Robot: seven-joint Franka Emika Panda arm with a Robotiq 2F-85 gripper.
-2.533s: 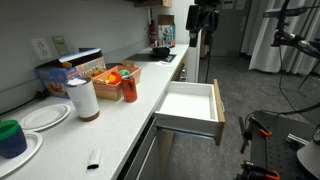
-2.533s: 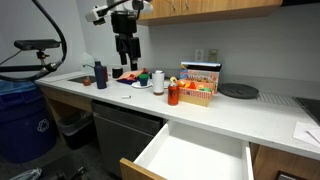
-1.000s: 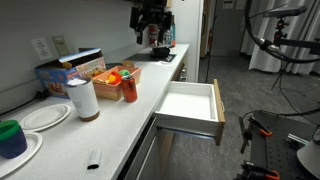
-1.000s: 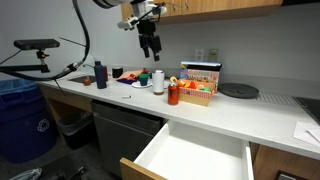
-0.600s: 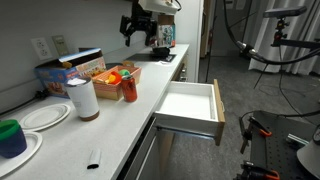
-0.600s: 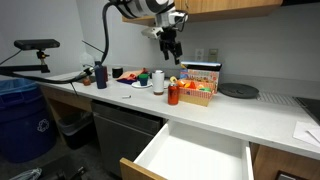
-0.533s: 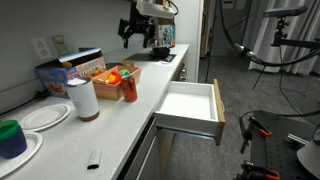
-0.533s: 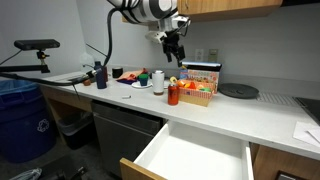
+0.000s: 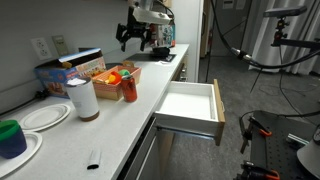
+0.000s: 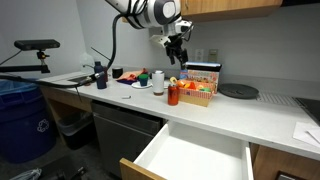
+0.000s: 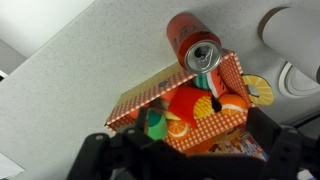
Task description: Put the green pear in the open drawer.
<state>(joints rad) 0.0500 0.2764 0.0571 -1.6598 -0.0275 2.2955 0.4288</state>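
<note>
The green pear's body (image 9: pixel 124 73) (image 11: pixel 157 125), beside the orange slices in the red-checked basket, is the next place my gripper should go to and close on.
The green pear (image 11: pixel 155 123) lies in a red-checked basket (image 11: pixel 200 128) of toy food, at the basket's left side beside orange slices and a red fries box. My gripper (image 11: pixel 185 160) hangs open and empty above the basket; its dark fingers frame the bottom of the wrist view. In both exterior views the gripper (image 9: pixel 130 37) (image 10: pixel 180 57) hovers above the basket (image 9: pixel 112 82) (image 10: pixel 197 92). The open drawer (image 9: pixel 190 108) (image 10: pixel 196 160) has a white interior and wood edges and sticks out from the counter front, apart from the basket.
A red can (image 11: pixel 194 44) (image 9: pixel 130 90) (image 10: pixel 173 95) stands next to the basket. A white cylinder (image 9: pixel 83 99), white plates (image 9: pixel 45 116) and a dark blue cup with a green rim (image 9: pixel 12 136) are on the counter. Boxes (image 9: pixel 70 72) stand behind the basket.
The arm has swung along the counter from the far end to above the basket. The gripper is empty throughout. The drawer and objects have not moved.
</note>
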